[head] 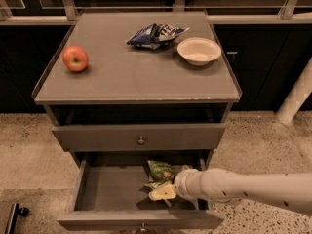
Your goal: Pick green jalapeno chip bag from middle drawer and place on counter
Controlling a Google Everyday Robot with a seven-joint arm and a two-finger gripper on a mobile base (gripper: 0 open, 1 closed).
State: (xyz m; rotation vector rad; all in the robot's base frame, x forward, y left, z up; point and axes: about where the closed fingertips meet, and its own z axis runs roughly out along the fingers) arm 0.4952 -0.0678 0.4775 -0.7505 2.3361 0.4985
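Note:
Next, I should move my gripper to the green jalapeno chip bag in the open drawer and close it on the bag's crumpled middle (162, 178).
The green jalapeno chip bag (160, 172) lies crumpled on the floor of the open middle drawer (105, 186), near its right half. My gripper (162, 193) reaches in from the right on a pale arm and sits at the bag's front edge, touching or just over it. The counter (131, 77) is the grey cabinet top above.
On the counter are a red apple (75, 58) at left, a dark blue chip bag (155, 35) at the back and a white bowl (199, 50) at right. A closed grey drawer front with a knob (141, 140) sits above the open drawer. A white post (296, 96) stands at right.

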